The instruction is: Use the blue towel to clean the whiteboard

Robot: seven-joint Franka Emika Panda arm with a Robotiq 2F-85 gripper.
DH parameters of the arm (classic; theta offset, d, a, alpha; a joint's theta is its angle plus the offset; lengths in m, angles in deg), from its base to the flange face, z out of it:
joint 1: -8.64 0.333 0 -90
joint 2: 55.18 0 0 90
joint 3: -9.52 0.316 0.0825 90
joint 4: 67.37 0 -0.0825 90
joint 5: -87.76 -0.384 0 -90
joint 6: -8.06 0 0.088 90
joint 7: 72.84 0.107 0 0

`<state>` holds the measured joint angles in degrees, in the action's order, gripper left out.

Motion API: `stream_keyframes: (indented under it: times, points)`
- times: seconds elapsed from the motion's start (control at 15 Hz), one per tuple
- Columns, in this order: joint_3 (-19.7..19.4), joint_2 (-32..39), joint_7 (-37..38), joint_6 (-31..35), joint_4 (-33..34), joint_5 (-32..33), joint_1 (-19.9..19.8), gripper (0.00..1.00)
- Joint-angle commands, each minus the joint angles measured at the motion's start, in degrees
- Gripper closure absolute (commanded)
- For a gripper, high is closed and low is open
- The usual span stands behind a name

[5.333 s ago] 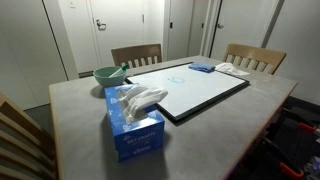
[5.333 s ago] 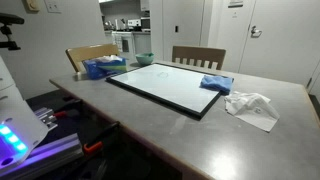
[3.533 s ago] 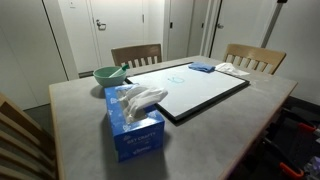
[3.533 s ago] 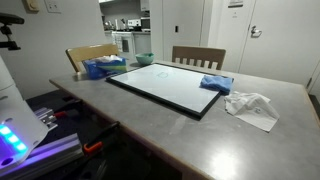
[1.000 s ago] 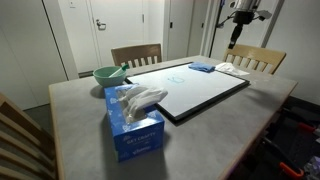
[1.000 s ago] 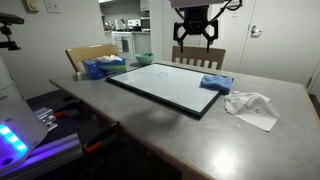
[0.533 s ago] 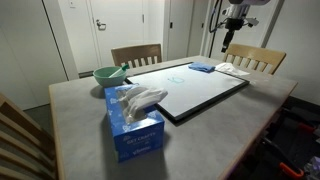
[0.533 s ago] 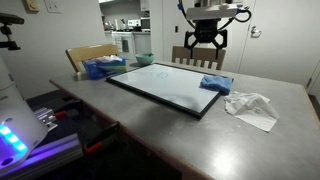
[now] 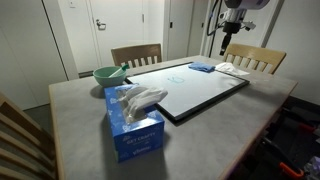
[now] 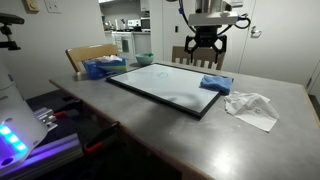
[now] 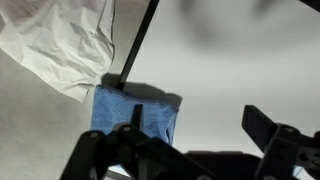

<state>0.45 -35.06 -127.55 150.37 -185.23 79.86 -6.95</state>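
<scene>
The robot's gripper will close on the blue towel's end (image 9: pixel 206 67) (image 11: pixel 140 113) nearest the crumpled white cloth, and its fingers will pinch the fabric there.
The blue towel (image 9: pixel 202 67) lies folded on the far corner of the whiteboard (image 9: pixel 198 92), which is flat on the table; both also show in an exterior view, towel (image 10: pixel 215 83) and board (image 10: pixel 165 85). My gripper (image 10: pixel 205 50) hangs open and empty in the air above the towel, and also shows at the top of an exterior view (image 9: pixel 228 42). In the wrist view the gripper (image 11: pixel 195 132) is open, with the towel (image 11: pixel 135 110) under its left finger and the board's white surface (image 11: pixel 240 60) beneath.
A crumpled white cloth (image 10: pixel 252 106) lies on the table beside the towel, seen also in the wrist view (image 11: pixel 55 45). A blue tissue box (image 9: pixel 133 125) and a green bowl (image 9: pixel 108 74) stand at the board's other end. Wooden chairs (image 9: pixel 255 58) line the table.
The arm came into view from above. Over the last second the open gripper has come down and moved over the blue towel. Nothing on the table has moved.
</scene>
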Motion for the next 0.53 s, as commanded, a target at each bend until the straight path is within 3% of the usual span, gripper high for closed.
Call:
stream_keyframes:
  times: [0.0,0.47]
  points:
    - [3.09,8.24,-4.85,0.14,8.01,0.31,-3.49,0.00]
    - [6.37,20.49,-5.84,0.28,21.97,2.34,-6.06,0.00]
